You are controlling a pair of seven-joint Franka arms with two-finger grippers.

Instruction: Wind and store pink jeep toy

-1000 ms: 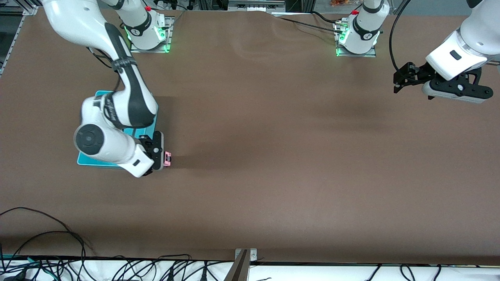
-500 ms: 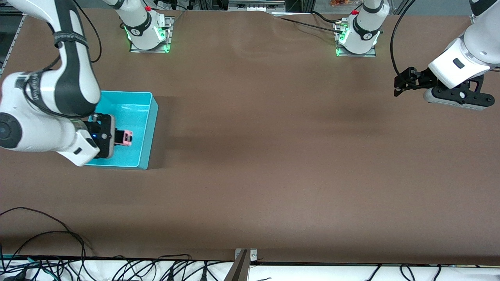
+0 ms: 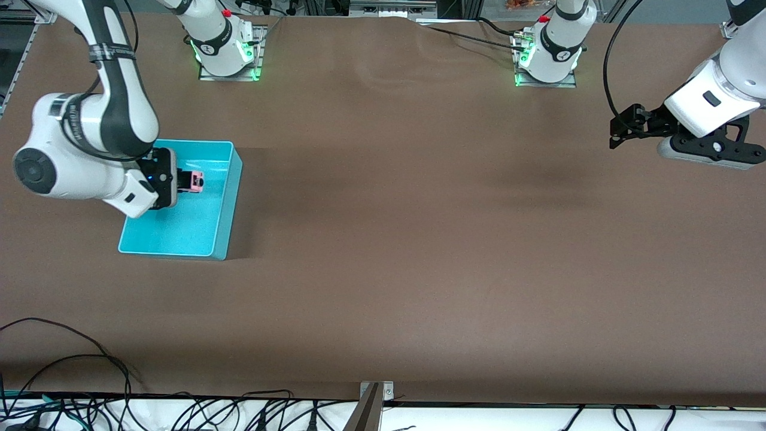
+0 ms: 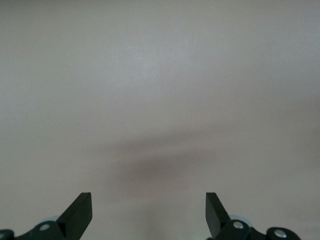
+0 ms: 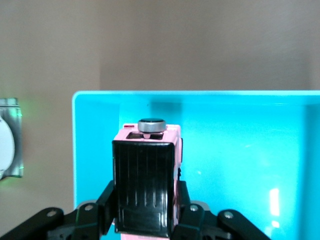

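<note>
Next, I set the pink jeep toy down with my right gripper on the cyan bin's bottom, near the bin's back side (image 3: 201,172) (image 5: 137,182).
The pink jeep toy (image 3: 192,181) (image 5: 146,175), light pink with a black ribbed roof, hangs over the inside of the cyan bin (image 3: 222,206) (image 5: 250,150). My right gripper (image 3: 184,181) (image 5: 145,210) is shut on it, a finger pressed against each side. A small grey wheel sticks out at the toy's end in the right wrist view. My left gripper (image 3: 616,129) (image 4: 148,212) is open with nothing between its fingers, up over bare table at the left arm's end, where that arm waits.
The bin sits at the right arm's end of the brown table (image 3: 395,239). The two arm bases (image 3: 227,45) (image 3: 547,51) stand along the table's back edge. Cables (image 3: 119,407) trail off its front edge.
My right gripper has carried the jeep from beside the bin's near corner to over the inside of the bin, then toward the bin's back wall. The left gripper has drifted slightly.
</note>
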